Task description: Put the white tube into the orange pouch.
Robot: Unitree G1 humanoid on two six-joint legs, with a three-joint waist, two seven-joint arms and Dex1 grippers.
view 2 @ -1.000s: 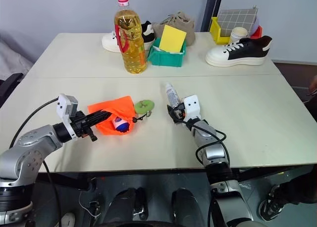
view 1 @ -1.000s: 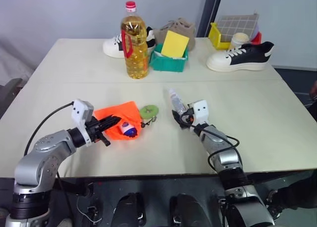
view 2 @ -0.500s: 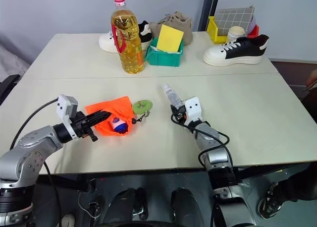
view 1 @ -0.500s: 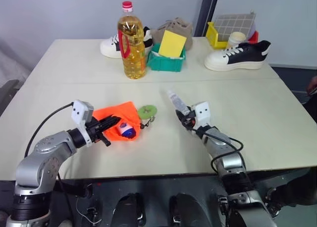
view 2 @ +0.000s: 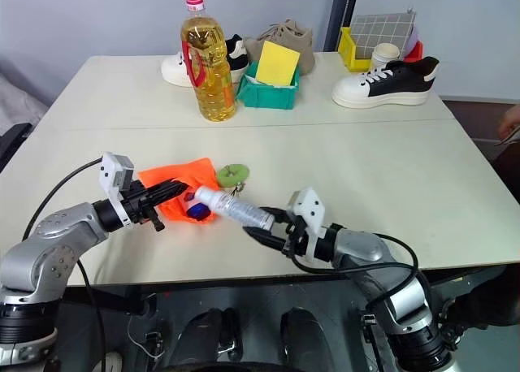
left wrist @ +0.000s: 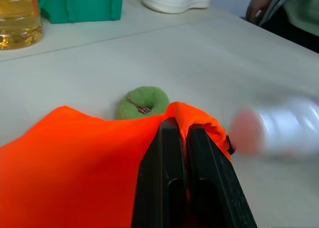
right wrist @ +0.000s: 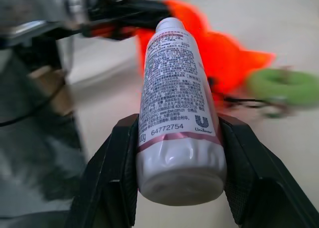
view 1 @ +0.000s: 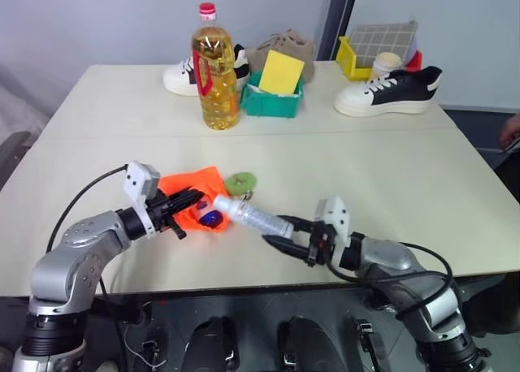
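The robot's right gripper will release the white tube deep inside the orange pouch's opening (view 1: 214,207) (right wrist: 205,61), near the green ring.
The orange pouch (view 1: 193,183) lies on the table, and my left gripper (view 1: 184,201) is shut on its edge, the fabric pinched between the fingers (left wrist: 167,153). Its cord ends in a green ring (view 1: 242,180) beside it. My right gripper (view 1: 277,231) is shut on the white tube (view 1: 253,216), one finger on each side of its base (right wrist: 174,98). The tube lies level above the table, cap end pointing left at the pouch's opening, next to my left fingertips. I cannot tell whether the cap is inside. A small blue and white thing (view 1: 210,218) shows in the opening.
At the back of the table stand a yellow oil bottle (view 1: 214,67), a green bin (view 1: 275,100) with a yellow card, a yellow box (view 1: 356,57) and shoes, among them a white-and-black sneaker (view 1: 388,92). A person's hand (view 1: 510,130) shows at the right edge.
My right arm has pulled back toward me and swung left, turning the tube from pointing away to pointing left at the pouch's opening. The left gripper has kept its hold in place.
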